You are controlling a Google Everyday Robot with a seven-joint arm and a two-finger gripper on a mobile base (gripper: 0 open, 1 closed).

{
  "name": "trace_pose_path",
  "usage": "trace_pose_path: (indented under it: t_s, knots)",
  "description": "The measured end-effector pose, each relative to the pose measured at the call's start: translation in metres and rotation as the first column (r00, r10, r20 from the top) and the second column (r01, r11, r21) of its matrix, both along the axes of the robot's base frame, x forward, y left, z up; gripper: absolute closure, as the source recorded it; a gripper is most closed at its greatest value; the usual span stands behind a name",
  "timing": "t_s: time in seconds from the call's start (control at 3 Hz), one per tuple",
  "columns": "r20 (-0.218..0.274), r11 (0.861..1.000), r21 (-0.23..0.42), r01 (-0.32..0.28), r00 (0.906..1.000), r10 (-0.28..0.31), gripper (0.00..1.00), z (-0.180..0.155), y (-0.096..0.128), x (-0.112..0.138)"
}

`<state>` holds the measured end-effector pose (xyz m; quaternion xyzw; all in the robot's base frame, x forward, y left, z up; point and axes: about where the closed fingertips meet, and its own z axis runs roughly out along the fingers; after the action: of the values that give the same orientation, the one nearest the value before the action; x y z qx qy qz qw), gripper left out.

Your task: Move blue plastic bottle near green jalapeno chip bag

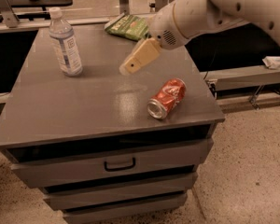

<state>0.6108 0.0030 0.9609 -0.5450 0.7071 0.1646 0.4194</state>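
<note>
The robot's gripper needs to next move to the plastic bottle and close on the label (pixel 70 54) around the bottle's lower half.
The plastic bottle (pixel 65 42) stands upright at the back left of the grey cabinet top (pixel 84 101); it is clear, with a white cap and a pale label. The green jalapeno chip bag (pixel 127 27) lies flat at the back edge, right of the middle. My gripper (pixel 127 68) hangs over the middle of the top on the white arm that comes in from the upper right. It is right of the bottle, in front of the bag, and touches neither. It holds nothing that I can see.
A crushed red soda can (pixel 166 98) lies on its side near the front right corner. The cabinet has drawers with a handle (pixel 120 164) below. A grey shelf (pixel 245 76) runs at the right, and speckled floor lies around.
</note>
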Motion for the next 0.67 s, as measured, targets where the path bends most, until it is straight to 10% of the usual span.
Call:
trace_pose_path:
  t_s: [0.67]
  knots:
    - [0.064, 0.947, 0.309, -0.081, 0.9959, 0.064, 0.00, -0.016, 0.107, 0.076]
